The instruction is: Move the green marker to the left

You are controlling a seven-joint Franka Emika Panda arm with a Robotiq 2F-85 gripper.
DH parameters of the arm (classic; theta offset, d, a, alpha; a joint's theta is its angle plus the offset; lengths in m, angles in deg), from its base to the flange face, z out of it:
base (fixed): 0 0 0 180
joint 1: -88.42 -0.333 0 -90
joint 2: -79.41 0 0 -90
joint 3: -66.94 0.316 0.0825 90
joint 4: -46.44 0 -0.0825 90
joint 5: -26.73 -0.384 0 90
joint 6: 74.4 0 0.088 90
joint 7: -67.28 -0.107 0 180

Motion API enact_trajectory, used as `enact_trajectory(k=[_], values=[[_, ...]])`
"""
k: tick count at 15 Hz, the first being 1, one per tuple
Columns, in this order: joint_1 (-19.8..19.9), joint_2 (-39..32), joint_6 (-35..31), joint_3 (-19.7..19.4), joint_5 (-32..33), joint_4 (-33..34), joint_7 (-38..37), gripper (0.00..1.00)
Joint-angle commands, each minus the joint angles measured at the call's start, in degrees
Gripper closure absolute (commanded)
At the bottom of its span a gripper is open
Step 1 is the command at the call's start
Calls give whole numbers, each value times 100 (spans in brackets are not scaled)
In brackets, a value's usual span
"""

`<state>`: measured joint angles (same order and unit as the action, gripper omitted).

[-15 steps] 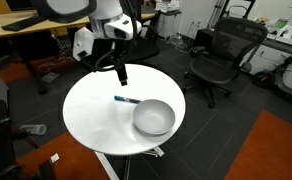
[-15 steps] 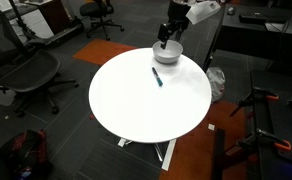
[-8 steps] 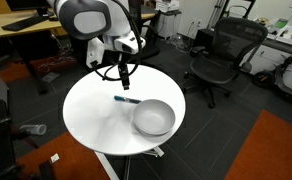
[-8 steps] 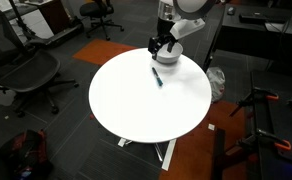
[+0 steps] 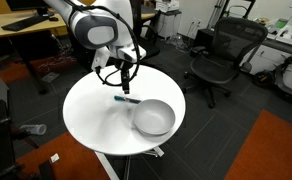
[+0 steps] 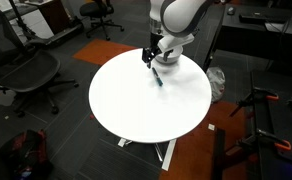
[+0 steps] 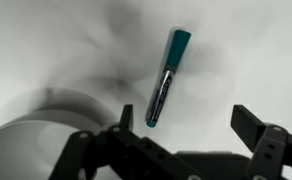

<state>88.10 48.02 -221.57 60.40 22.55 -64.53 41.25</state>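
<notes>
Next, my gripper closes on the middle of the dark body [image 5: 132,100] [image 7: 162,95] of the green marker, between its teal cap and its bare end.
The green marker [image 5: 127,99] lies flat on the round white table [image 5: 91,120]. It also shows in an exterior view [image 6: 157,77] and in the wrist view [image 7: 167,78], where it is teal with a dark barrel. The silver-grey bowl [image 5: 153,118] stands beside it; in an exterior view [image 6: 168,58] the arm partly hides it. My gripper [image 5: 124,82] hangs just above the marker with its fingers spread. In the wrist view the open jaws [image 7: 191,125] frame the marker's near end and hold nothing.
Office chairs [image 5: 218,55] [image 6: 26,72] stand around the table. A desk [image 5: 26,30] is behind it. The bowl's rim shows at the lower left of the wrist view [image 7: 26,140].
The gripper has come down and moved over the table towards the marker, and now hangs right above it. The marker and the bowl have not moved.
</notes>
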Motion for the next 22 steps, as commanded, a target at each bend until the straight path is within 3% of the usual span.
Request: enact_trajectory(k=[1,6,22], values=[[-194,-211,133,-161,-78,242,-411,0],[-253,-321,-31,-254,-135,166,-792,0],[-35,-1014,-222,-148,-525,667,-617,0]])
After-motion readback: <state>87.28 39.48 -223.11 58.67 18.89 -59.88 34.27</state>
